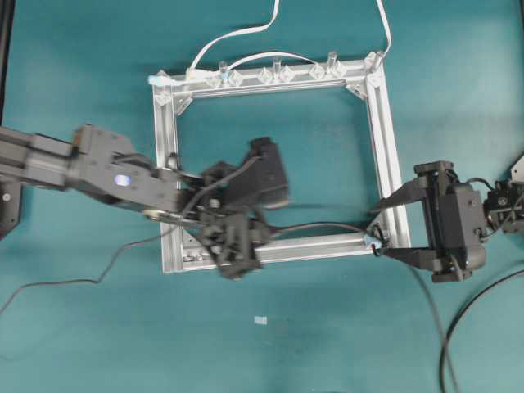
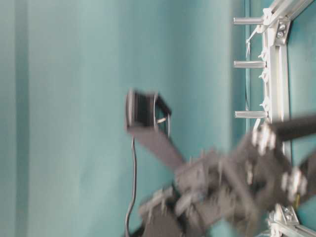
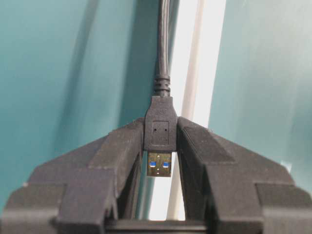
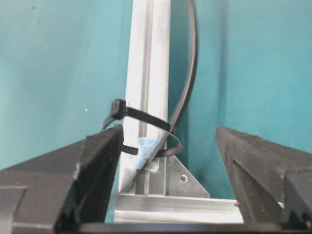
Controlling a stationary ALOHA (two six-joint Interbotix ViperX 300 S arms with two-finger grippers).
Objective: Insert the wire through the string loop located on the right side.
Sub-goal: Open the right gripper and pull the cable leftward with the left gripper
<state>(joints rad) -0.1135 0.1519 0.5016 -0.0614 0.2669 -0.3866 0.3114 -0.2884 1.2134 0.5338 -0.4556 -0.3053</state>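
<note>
The robot's left gripper needs to release the wire's black plug on the bottom rail's end (image 1: pixel 177 246) far from the cable tie loop.
My left gripper (image 3: pixel 160 126) is shut on the black plug of the wire (image 3: pixel 160 127), whose silvery tip points back between the fingers. In the overhead view the left gripper (image 1: pixel 237 241) hovers over the frame's bottom rail. From there the wire (image 1: pixel 327 225) runs right to the frame's bottom right corner. The cable tie loop (image 4: pixel 168 148), a thin dark band on a bluish fastener, sits on that corner, and the wire (image 4: pixel 187 78) passes through it. My right gripper (image 4: pixel 168 136) stands open, its fingers on either side of the corner and loop (image 1: pixel 375 243), touching nothing.
The square aluminium frame (image 1: pixel 381 123) lies flat on the teal table. Clear clips (image 1: pixel 274 74) and a flat white cable (image 1: pixel 237 34) line its top rail. Robot leads (image 1: pixel 458 327) trail at the lower right. A small white scrap (image 1: pixel 260 320) lies below the frame.
</note>
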